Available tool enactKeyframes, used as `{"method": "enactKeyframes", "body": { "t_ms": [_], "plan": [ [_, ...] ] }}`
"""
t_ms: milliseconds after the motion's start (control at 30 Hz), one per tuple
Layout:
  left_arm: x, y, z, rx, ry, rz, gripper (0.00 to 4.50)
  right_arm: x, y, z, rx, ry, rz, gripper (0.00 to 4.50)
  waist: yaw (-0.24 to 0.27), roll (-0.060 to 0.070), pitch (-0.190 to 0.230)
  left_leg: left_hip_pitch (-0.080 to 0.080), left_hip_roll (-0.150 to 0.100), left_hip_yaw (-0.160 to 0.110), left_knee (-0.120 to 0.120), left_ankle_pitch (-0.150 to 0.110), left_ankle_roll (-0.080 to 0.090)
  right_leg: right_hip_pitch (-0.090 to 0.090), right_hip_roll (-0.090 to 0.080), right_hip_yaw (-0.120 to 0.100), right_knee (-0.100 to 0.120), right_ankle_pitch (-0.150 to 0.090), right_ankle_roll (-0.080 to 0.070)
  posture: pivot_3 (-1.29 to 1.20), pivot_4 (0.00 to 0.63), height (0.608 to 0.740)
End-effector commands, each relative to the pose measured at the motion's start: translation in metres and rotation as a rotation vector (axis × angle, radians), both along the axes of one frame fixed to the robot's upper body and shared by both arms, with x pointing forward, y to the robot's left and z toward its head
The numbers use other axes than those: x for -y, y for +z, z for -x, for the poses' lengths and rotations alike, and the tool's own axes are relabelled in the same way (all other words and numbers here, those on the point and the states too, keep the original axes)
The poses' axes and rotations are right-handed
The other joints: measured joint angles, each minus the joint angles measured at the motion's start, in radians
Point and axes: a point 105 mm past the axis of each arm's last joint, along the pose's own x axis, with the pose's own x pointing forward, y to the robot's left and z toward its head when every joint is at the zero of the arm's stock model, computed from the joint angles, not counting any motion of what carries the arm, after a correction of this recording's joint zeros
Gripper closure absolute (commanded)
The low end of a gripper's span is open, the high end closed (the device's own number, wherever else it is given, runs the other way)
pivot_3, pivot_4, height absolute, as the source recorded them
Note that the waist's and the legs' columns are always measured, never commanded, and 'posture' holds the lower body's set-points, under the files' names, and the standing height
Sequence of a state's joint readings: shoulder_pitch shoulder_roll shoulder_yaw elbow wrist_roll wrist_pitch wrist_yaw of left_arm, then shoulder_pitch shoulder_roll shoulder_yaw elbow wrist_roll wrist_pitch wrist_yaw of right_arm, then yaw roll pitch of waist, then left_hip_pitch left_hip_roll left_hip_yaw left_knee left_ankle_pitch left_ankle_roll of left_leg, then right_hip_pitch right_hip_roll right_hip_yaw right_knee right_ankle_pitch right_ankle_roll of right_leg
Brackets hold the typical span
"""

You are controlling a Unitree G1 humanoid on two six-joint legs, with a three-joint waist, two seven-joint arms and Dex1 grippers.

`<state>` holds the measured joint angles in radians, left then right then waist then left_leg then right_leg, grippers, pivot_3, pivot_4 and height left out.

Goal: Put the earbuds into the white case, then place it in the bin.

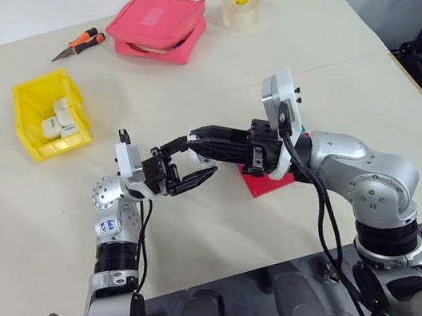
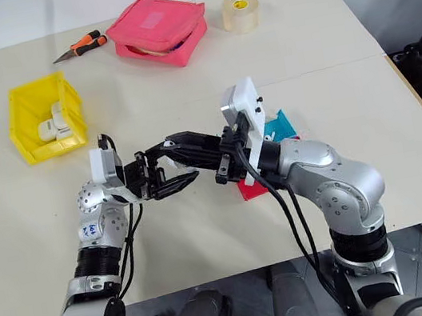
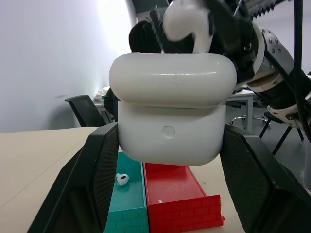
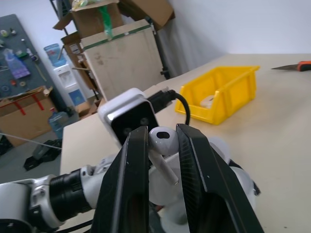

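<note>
I will let go of the earbud with my right gripper in the white case (image 1: 203,153) (image 4: 175,213) between my left gripper's fingers.
My left gripper (image 3: 170,138) is shut on the white case (image 3: 170,116), holding it by its sides above the table; the case's back with the round button faces the wrist camera. Directly over the case, my right gripper (image 4: 163,133) is shut on an earbud (image 4: 163,141), stem pointing down. That earbud (image 3: 187,24) hangs just above the case's lid. From the head, both grippers (image 1: 193,157) meet at the table's middle. A second earbud (image 3: 122,179) lies in the teal tray (image 3: 129,206). The yellow bin (image 1: 30,103) stands far left, apart from both arms.
A red tray (image 1: 268,183) sits beside the teal tray (image 2: 279,126) under my right wrist. A pink pouch (image 1: 158,25), a tape roll (image 1: 241,8) and an orange-handled tool (image 1: 82,43) lie along the far edge. Several white pieces sit inside the bin.
</note>
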<state>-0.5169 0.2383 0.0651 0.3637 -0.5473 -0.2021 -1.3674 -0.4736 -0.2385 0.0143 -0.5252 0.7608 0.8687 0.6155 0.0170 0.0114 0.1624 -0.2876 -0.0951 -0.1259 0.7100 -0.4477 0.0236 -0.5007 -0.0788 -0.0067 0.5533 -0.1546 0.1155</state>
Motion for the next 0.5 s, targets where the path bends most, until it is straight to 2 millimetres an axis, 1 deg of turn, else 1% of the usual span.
{"method": "enactKeyframes", "body": {
  "t_ms": [33,233,400,500],
  "plan": [
    [0.001,0.019,0.001,0.056,-0.007,0.043,1.73,-0.002,0.001,0.003,0.022,0.001,-0.019,4.03,0.0,0.0,0.0,0.0,0.0,0.0,0.0,0.0,0.0,0.0,0.0,0.0,0.0,0.0,0.0,0.0,0.15,0.74],
    [0.0,0.023,0.001,0.052,-0.008,0.063,1.73,-0.001,-0.008,0.002,0.009,-0.023,-0.017,4.03,0.001,0.0,0.0,0.0,0.0,0.0,0.0,0.0,0.0,0.0,0.0,0.0,0.0,0.0,0.0,0.0,0.15,0.74],
    [0.001,0.028,0.001,0.049,-0.008,0.082,1.73,0.002,-0.014,-0.001,-0.002,-0.049,-0.023,4.03,0.001,0.0,0.0,0.0,0.0,0.0,0.0,0.0,0.0,0.0,0.0,0.0,0.0,0.0,0.0,0.0,0.15,0.74],
    [0.001,0.031,0.001,0.049,-0.009,0.092,1.73,0.004,-0.021,-0.004,-0.015,-0.067,-0.024,4.03,0.001,0.0,0.0,0.0,0.0,0.0,0.0,0.0,0.0,0.0,0.0,0.0,0.0,0.0,0.0,0.0,0.15,0.74]
  ]
}}
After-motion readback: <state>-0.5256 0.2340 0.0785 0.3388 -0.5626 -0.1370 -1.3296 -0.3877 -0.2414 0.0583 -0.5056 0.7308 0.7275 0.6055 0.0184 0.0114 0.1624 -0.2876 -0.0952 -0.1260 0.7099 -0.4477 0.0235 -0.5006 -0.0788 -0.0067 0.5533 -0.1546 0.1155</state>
